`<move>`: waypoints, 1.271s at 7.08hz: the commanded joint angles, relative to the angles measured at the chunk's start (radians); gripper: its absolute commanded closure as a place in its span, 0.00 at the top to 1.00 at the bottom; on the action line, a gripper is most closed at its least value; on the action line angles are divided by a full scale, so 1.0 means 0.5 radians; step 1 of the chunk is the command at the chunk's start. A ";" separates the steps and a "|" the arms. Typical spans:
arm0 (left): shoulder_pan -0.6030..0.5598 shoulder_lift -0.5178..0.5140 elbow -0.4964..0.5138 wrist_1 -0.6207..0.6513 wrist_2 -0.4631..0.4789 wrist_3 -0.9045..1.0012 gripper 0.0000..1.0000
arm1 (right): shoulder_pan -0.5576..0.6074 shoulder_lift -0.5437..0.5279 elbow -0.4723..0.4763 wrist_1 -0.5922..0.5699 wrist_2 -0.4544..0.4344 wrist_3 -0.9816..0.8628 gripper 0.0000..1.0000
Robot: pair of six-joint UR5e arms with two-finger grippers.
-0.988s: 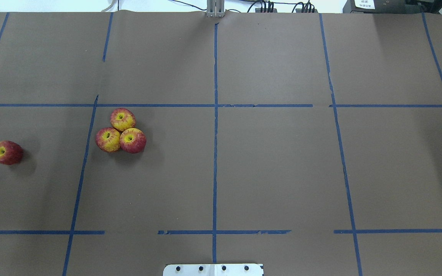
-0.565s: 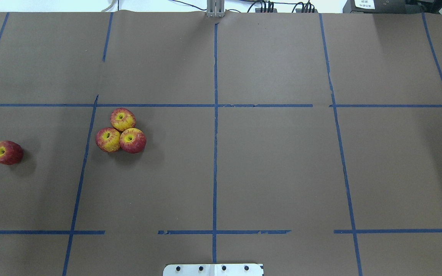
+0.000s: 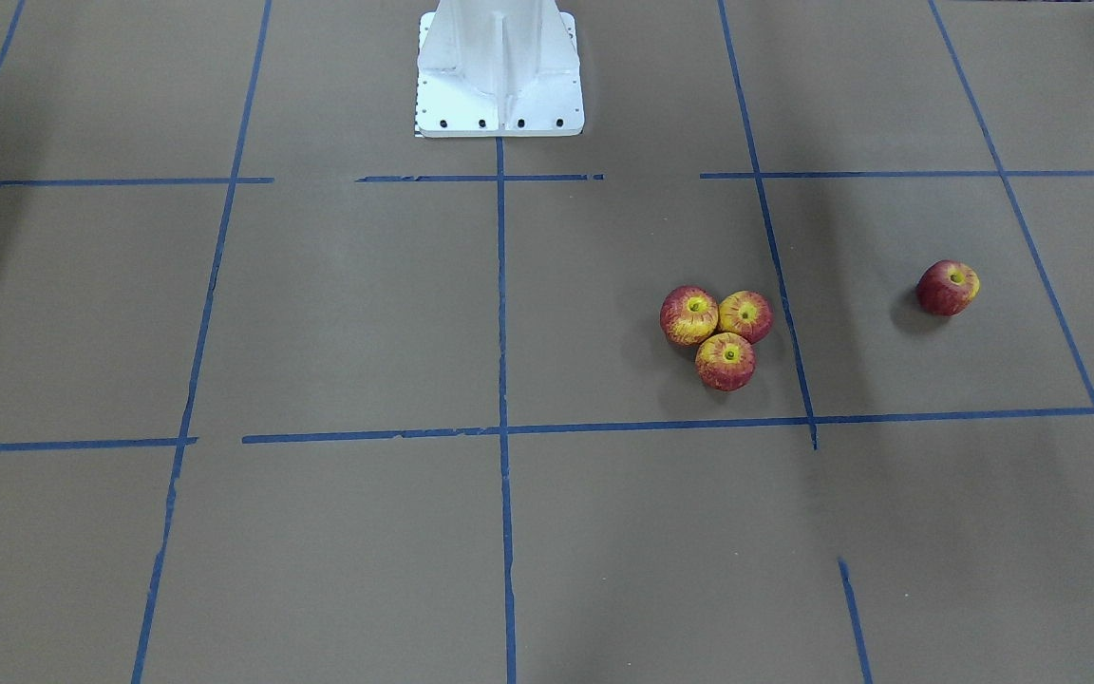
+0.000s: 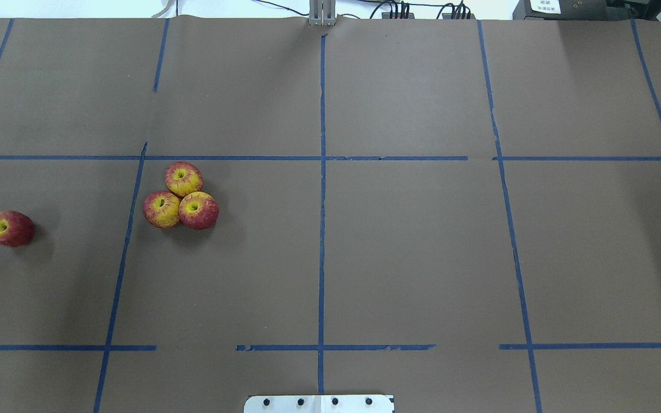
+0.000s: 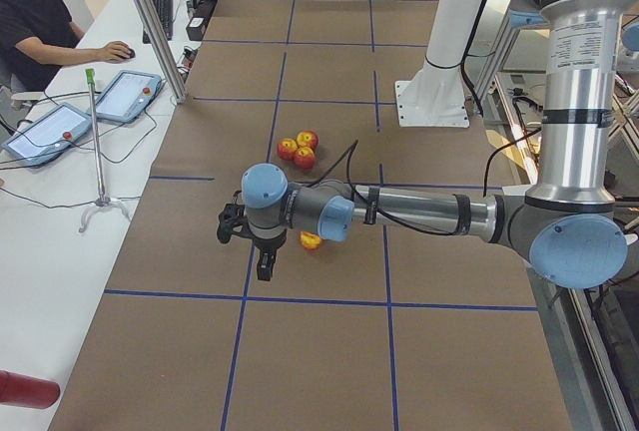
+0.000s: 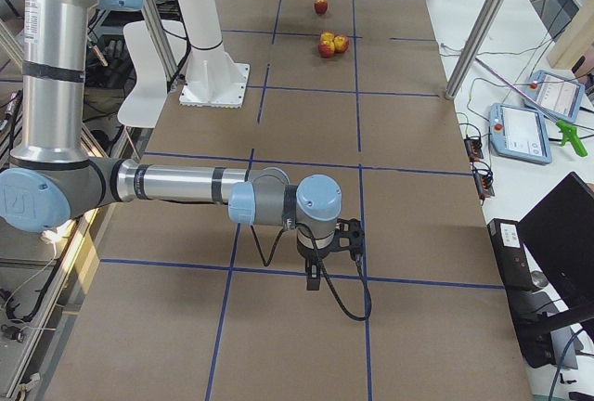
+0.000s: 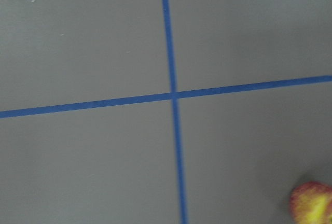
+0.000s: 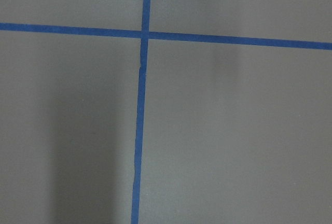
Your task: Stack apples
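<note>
The robot's left gripper needs to close around the middle of the lone red apple (image 3: 948,289) (image 7: 312,203), because that apple goes on top of the touching apples.
Three red-and-yellow apples (image 4: 183,178) (image 4: 161,209) (image 4: 198,210) sit touching in a triangle on the brown table, stem dimples up; the cluster also shows in the front view (image 3: 726,361). A darker, more solid red apple (image 4: 10,228) lies alone to their left, also in the front view (image 3: 948,287) and at the corner of the left wrist view (image 7: 311,203). My left gripper (image 5: 263,269) hangs above the table next to the lone apple (image 5: 312,240). My right gripper (image 6: 316,276) hangs far from the apples. I cannot tell whether either is open or shut.
The white robot base (image 3: 499,71) stands at the table's near middle edge. Blue tape lines (image 4: 322,172) grid the brown paper. An operator (image 5: 40,22), tablets (image 5: 125,94) and a metal pole (image 5: 150,22) are along the far side.
</note>
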State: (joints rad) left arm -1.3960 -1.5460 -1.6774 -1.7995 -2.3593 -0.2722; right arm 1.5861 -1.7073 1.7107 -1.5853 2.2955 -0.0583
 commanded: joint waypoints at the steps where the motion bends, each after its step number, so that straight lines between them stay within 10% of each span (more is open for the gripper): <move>1: 0.330 0.042 -0.075 -0.238 0.018 -0.491 1.00 | 0.000 0.000 -0.001 0.001 -0.001 0.000 1.00; 3: 0.625 0.073 -0.072 -0.417 0.339 -0.737 1.00 | 0.000 0.000 -0.001 0.001 -0.001 0.000 1.00; 9: 0.835 0.073 -0.017 -0.429 0.491 -0.790 1.00 | 0.000 0.000 -0.001 0.001 -0.001 0.000 1.00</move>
State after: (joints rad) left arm -0.9841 -1.5088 -1.6986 -2.0128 -2.1144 -0.6681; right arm 1.5861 -1.7073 1.7104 -1.5857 2.2949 -0.0583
